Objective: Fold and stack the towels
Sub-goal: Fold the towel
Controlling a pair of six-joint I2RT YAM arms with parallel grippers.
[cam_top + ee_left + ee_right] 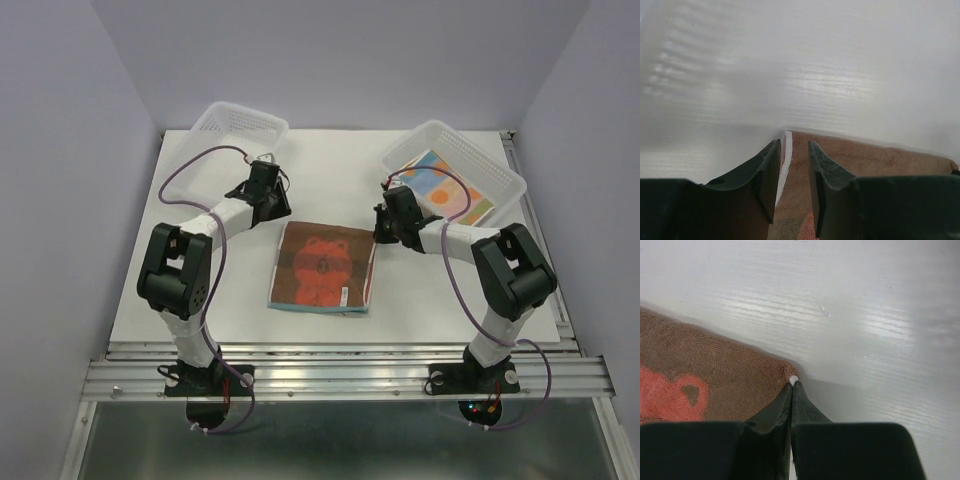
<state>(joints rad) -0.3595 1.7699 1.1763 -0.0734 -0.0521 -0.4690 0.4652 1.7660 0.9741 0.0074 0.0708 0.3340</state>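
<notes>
The brown towel's corner lies loose below my left gripper's open fingers. Next, my left gripper lowers, closes and pinches the towel's white edge (784,171) before both grippers fold.
A brown towel (323,265) with a red bear print lies flat on the white table between the arms. My left gripper (283,212) is raised above the towel's far left corner. In the left wrist view its jaws (792,145) stand a little apart over the towel's white-backed edge (786,160). My right gripper (378,232) is at the far right corner. In the right wrist view it (793,382) is shut, pinching the tip of that corner of the towel (715,360). A pastel spotted towel (450,192) lies folded in the right basket.
A clear mesh basket (215,120) stands at the back left, just behind my left gripper. A second mesh basket (505,180) stands at the back right, behind my right gripper. The white table (200,290) ends at a metal rail at the front.
</notes>
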